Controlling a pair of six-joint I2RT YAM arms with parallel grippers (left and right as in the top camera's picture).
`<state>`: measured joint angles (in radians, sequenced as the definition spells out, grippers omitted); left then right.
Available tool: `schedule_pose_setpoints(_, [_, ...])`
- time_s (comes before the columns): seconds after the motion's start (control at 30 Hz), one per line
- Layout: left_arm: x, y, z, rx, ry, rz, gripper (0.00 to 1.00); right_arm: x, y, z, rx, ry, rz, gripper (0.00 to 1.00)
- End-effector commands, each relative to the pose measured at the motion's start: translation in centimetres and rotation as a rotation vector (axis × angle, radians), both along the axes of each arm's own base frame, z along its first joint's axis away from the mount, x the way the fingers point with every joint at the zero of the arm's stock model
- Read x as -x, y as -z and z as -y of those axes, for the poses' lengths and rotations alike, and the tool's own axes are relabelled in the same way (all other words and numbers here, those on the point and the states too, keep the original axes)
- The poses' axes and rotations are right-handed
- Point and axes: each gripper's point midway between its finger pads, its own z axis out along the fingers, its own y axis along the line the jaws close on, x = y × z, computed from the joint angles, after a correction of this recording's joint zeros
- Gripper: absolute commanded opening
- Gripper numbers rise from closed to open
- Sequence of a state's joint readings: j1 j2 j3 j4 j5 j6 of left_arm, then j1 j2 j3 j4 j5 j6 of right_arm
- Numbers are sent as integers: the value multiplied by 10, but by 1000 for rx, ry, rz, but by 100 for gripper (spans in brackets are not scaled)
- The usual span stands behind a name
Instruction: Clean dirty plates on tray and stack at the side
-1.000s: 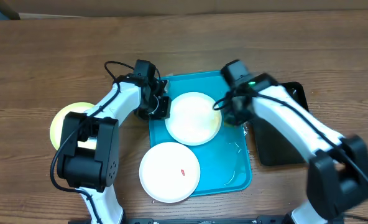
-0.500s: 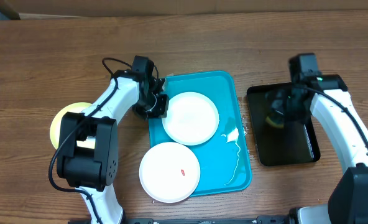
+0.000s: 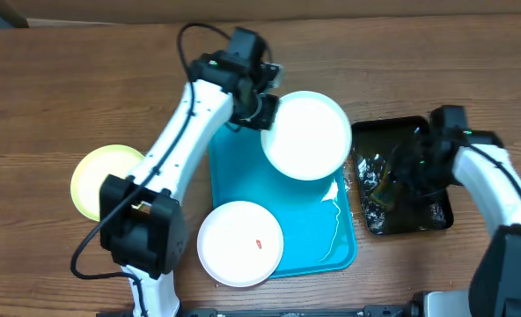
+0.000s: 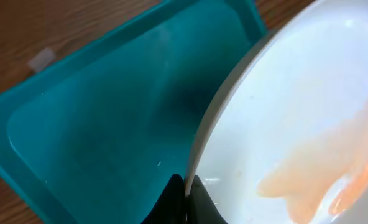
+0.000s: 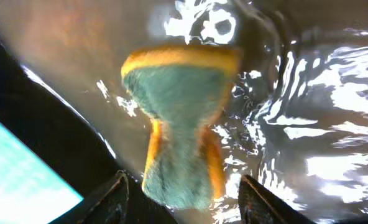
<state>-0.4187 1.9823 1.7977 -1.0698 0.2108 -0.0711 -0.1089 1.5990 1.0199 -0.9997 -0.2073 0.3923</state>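
Note:
Next, my left gripper lets go of the white plate on top of the yellow plate (image 3: 105, 180), so the two are stacked on the table.
My left gripper (image 3: 264, 116) is shut on the rim of a white plate (image 3: 306, 135) and holds it tilted above the far right corner of the cyan tray (image 3: 309, 231). In the left wrist view the black fingertips (image 4: 174, 200) pinch the plate (image 4: 296, 112) edge-on over the tray (image 4: 97, 118). A second white plate (image 3: 240, 244) with a red speck lies on the tray's near left corner. A pale yellow plate (image 3: 98, 180) rests on the table at the left. My right gripper (image 3: 399, 174) stands open over the black tray (image 3: 419, 132), its fingers either side of a green and yellow sponge (image 5: 181, 124) lying in water.
The black tray (image 5: 41, 112) holds rippling water (image 5: 321, 124) and sits just right of the cyan tray (image 5: 10, 180). Water streaks (image 3: 335, 198) mark the cyan tray's right side. Bare wooden table (image 3: 84, 79) surrounds both trays.
The left gripper has lifted the white plate off the tray and carried it up and to the right. The right gripper went to the black tray and opened, letting the sponge drop into the water.

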Motion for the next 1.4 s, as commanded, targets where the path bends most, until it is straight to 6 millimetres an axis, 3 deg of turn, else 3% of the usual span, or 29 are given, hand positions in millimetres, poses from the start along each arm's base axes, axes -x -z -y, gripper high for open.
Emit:
schedule_pose_setpoints(0.0, [-3, -13, 32, -45, 19, 109, 4, -22, -62, 28, -30, 75, 191, 63])
schedule_pose_setpoints(0.13, [-3, -23, 71, -80, 46, 250, 4, -16, -90, 52, -100, 158, 284, 70])
schedule_pose_setpoints(0.2, [-8, -34, 90, -126, 21, 376, 4, -6, -92, 67, -103, 221, 272, 71])
schedule_pose_setpoints(0.33, [-6, -57, 122, -164, 7, 560, 4, 4, -90, 75, -100, 224, 251, 71])
schedule_pose_setpoints(0.47, [-7, -84, 132, -265, -64, 759, 4, 5, -89, 75, -103, 225, 244, 70])
schedule_pose_setpoints(0.6, [-1, -110, 150, -329, -11, 912, 4, 5, -89, 75, -103, 225, 245, 71])
schedule_pose_setpoints(0.8, [9, -142, 163, -462, 41, 1079, 4, 5, -89, 75, -103, 225, 246, 70])
schedule_pose_setpoints(1.0, [16, -154, 172, -515, 92, 1133, 4, 5, -89, 75, -103, 225, 245, 70])
schedule_pose_setpoints(1.37, [20, -154, 176, -515, 109, 1138, 4, 5, -89, 75, -103, 225, 244, 71])
